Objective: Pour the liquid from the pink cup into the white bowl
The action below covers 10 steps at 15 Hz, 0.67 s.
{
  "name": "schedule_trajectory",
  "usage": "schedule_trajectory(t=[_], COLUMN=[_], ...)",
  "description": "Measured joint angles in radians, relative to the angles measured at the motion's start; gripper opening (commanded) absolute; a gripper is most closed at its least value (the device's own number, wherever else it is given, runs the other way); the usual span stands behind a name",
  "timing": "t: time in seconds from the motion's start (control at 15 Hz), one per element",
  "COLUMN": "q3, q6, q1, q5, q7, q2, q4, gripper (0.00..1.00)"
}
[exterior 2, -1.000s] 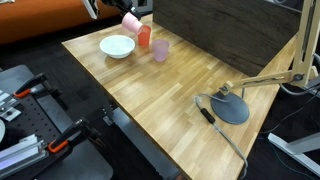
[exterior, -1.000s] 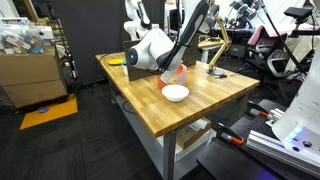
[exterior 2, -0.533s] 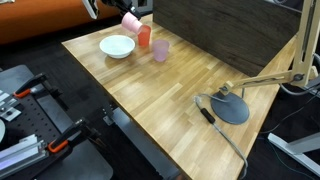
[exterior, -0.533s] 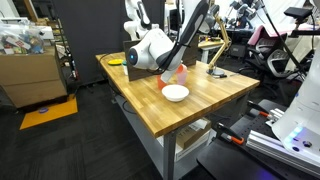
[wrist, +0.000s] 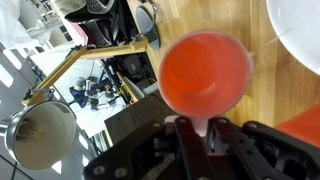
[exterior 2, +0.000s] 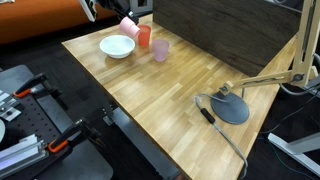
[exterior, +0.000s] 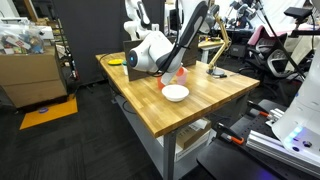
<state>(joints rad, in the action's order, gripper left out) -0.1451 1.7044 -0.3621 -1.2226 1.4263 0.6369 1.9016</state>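
I need to open my gripper and leave the pink cup, now tilted above the white bowl's far edge, on the wooden table (exterior: 192,90), beside the pale purple cup and away from the red-orange cup.
My gripper (wrist: 205,128) is shut on the pink cup (wrist: 205,75), pinching its handle between both fingers. The cup is tipped on its side and looks orange-pink from the wrist. In an exterior view the cup (exterior 2: 127,26) hangs tilted just above the far edge of the white bowl (exterior 2: 117,46), which sits on the wooden table. The bowl's rim shows at the top right of the wrist view (wrist: 300,30) and in front of the arm in an exterior view (exterior: 175,93). I cannot see any liquid.
A red-orange cup (exterior 2: 144,37) and a pale purple cup (exterior 2: 160,50) stand right beside the bowl. A desk lamp with a round grey base (exterior 2: 228,106) and a cable sits at the table's other end. A dark partition runs along the table's back edge.
The pink cup has moved slightly lower and closer to the bowl. The bowl and the other cups have not moved.
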Motion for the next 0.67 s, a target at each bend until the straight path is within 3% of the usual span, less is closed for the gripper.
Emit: schedule_trajectory(t=[0.27, 0.67], q3=[-0.019, -0.045], q6=[0.044, 0.155], q1=[0.021, 0.069], q5=[0.073, 0.281], q7=[-0.003, -0.089], q2=[0.009, -0.044], q4=[0.0, -0.031], gripper=[0.04, 0.04])
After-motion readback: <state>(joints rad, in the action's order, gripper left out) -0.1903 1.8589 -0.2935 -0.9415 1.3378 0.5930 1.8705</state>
